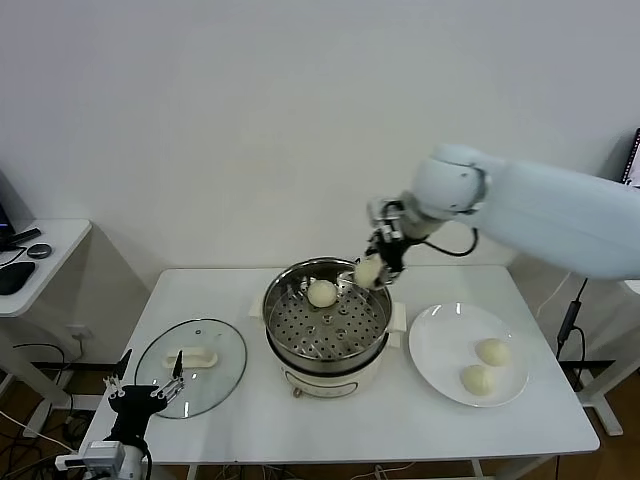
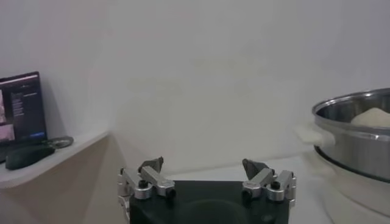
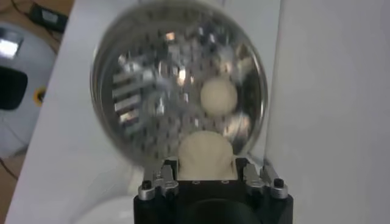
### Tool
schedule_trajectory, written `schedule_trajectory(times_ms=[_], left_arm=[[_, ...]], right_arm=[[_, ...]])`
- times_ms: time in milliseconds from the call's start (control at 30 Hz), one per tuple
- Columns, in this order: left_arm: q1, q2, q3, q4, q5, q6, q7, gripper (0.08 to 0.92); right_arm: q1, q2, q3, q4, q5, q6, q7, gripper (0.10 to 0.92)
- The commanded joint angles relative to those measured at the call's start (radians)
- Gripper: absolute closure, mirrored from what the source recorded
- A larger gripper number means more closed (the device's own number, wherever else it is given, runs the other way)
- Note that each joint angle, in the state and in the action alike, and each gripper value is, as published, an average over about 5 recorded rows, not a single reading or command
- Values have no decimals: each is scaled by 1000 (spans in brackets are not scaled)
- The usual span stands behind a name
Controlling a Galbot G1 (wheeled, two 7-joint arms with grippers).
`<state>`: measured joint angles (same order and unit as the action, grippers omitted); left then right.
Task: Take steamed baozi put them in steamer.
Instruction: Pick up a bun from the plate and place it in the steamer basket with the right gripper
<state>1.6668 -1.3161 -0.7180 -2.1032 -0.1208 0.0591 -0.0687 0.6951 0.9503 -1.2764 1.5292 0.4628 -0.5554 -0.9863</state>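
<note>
My right gripper is to place the baozi, now held over the steamer's far rim, on the perforated tray (image 1: 295, 321) (image 3: 183, 63). I should let go of it there, near the tray's rim that faces the glass lid.
The steamer (image 1: 282, 338) stands mid-table, shiny steel with a perforated tray (image 3: 140, 103). One steamed baozi (image 1: 322, 293) lies on the tray's far part, also seen from the right wrist (image 3: 218, 95). My right gripper (image 1: 374, 264) hovers over the steamer's far right rim, shut on a second baozi (image 3: 206, 152) that fills the gap between its jaws. Two more baozi (image 1: 493, 351) (image 1: 478, 379) rest on the white plate (image 1: 440, 330) to the right. My left gripper (image 1: 145, 392) is parked low at the table's near left corner, open and empty (image 2: 207, 165).
A round glass lid (image 1: 225, 350) with a white handle lies left of the steamer, just ahead of the left gripper. A white side table (image 1: 55, 245) with a mouse (image 2: 27, 155) and a screen (image 2: 21, 112) stands off to the left. A wall closes the back.
</note>
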Motion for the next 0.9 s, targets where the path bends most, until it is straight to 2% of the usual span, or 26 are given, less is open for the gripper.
schedule_trajectory(times_ms=[33, 367, 900], left_arm=[[1, -11, -12, 11, 1, -4, -1, 177], [-3, -15, -28, 11, -9, -11, -2, 177], [1, -12, -41, 13, -18, -17, 0, 177]], right_arm=[[-65, 279, -50, -94, 134, -113, 105, 466], [-167, 399, -33, -221, 112, -170, 130, 465], [-296, 452, 11, -342, 22, -161, 134, 448]])
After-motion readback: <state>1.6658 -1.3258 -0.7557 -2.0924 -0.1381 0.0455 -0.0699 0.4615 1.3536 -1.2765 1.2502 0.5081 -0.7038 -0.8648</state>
